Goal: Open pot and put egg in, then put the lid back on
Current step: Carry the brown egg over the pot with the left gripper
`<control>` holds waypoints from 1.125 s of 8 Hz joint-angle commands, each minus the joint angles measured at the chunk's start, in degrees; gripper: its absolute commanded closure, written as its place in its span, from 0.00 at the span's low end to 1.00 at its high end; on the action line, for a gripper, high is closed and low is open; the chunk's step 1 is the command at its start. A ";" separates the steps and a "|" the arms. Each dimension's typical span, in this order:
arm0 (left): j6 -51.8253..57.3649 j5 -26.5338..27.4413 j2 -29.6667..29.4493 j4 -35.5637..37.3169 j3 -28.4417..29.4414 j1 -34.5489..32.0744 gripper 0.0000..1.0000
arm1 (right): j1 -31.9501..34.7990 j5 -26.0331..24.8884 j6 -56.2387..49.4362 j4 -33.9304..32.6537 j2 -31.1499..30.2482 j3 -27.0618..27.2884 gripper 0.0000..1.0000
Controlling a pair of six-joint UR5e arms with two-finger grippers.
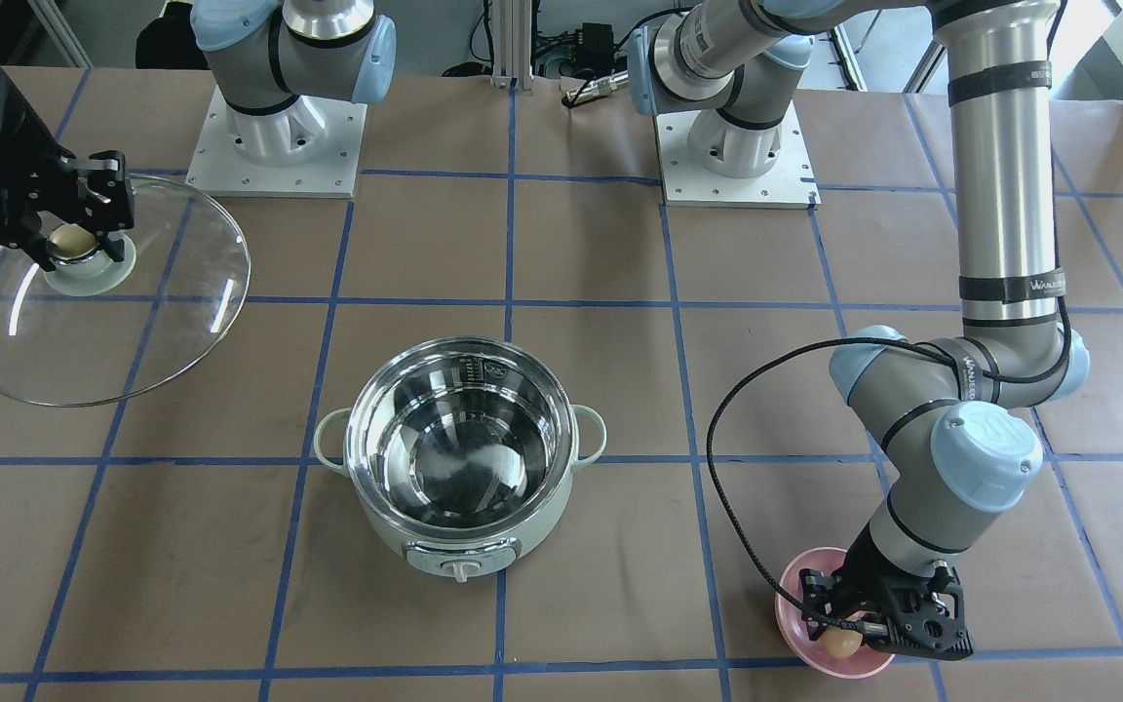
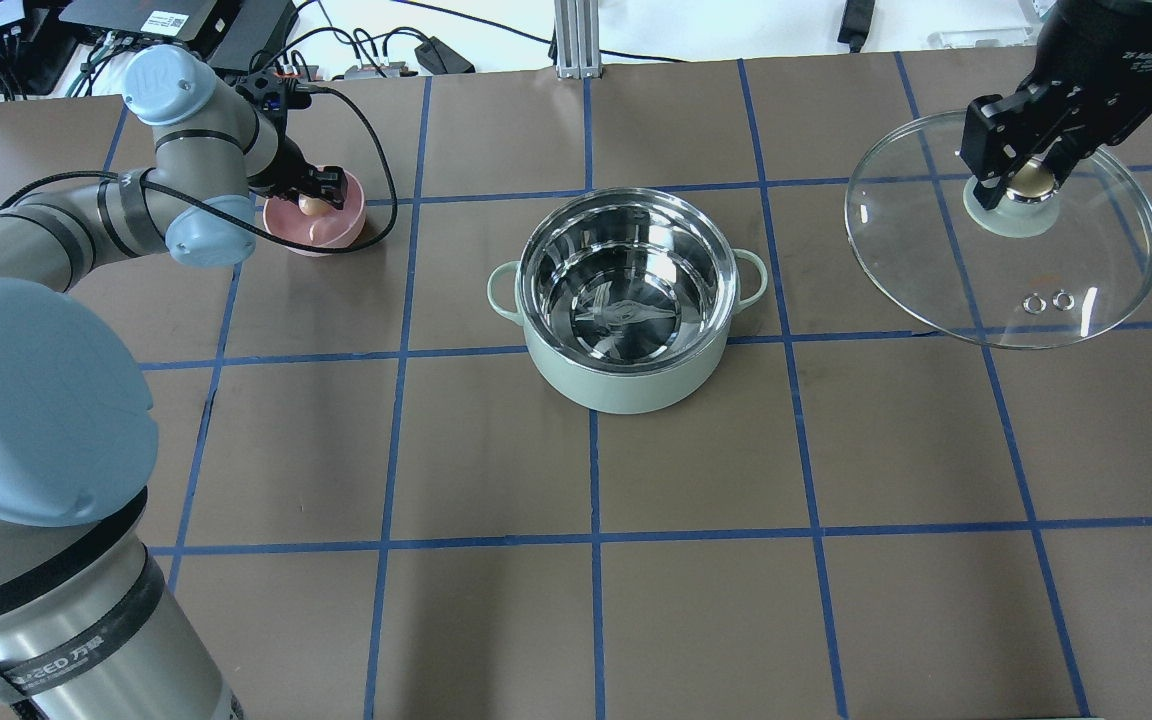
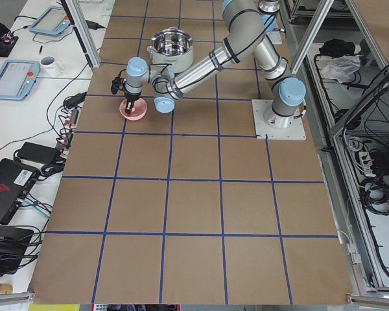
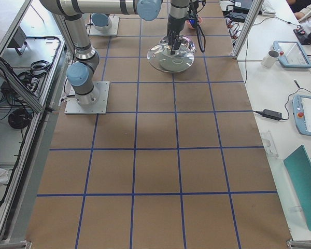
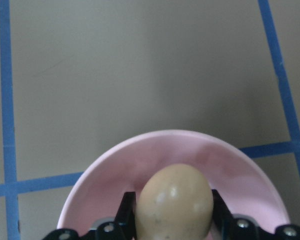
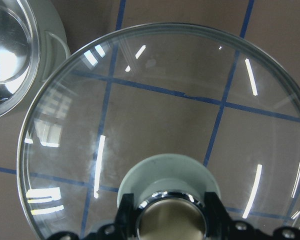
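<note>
Next, my left gripper will carry the tan egg over and let go of it high above the middle of the mint-green pot's steel bottom (image 1: 463, 450).
The mint-green pot (image 2: 626, 385) stands open in the middle of the table, its steel inside empty; it also shows in the front view (image 1: 425, 546). The tan egg (image 5: 175, 205) lies in a pink bowl (image 5: 115, 165) to the pot's left (image 2: 331, 235). My left gripper (image 2: 318, 200) reaches down into the bowl, its fingers closed on both sides of the egg (image 1: 839, 643). My right gripper (image 2: 1026, 180) is shut on the gold knob (image 6: 170, 220) of the glass lid (image 2: 1036, 290) and holds it well to the pot's right. The lid hangs from its knob, well clear of the table.
The table is brown paper with a blue tape grid. The two arm bases (image 1: 274, 146) (image 1: 732, 146) stand at the robot's edge. The left arm's black cable (image 1: 727, 458) loops over the table between the pot and the bowl.
</note>
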 commanded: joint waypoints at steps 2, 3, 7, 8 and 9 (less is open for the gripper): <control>-4.84 0.30 11.71 -11.87 -2.92 -3.04 0.77 | 0.00 -0.02 0.00 0.03 -0.04 0.00 1.00; -9.93 0.30 15.76 -17.74 -2.85 -5.67 0.76 | 0.00 -0.02 0.00 0.03 0.05 0.00 1.00; -33.56 2.13 19.58 -22.37 -2.41 -23.48 0.76 | -0.09 0.06 -0.97 0.03 0.05 0.00 1.00; -37.19 2.84 18.62 -21.93 -2.49 -27.02 0.77 | -0.09 -0.02 -1.06 0.03 0.05 0.00 1.00; -42.79 2.85 16.78 -21.41 -2.32 -30.27 0.77 | -0.09 -0.02 -1.06 0.03 0.05 0.00 1.00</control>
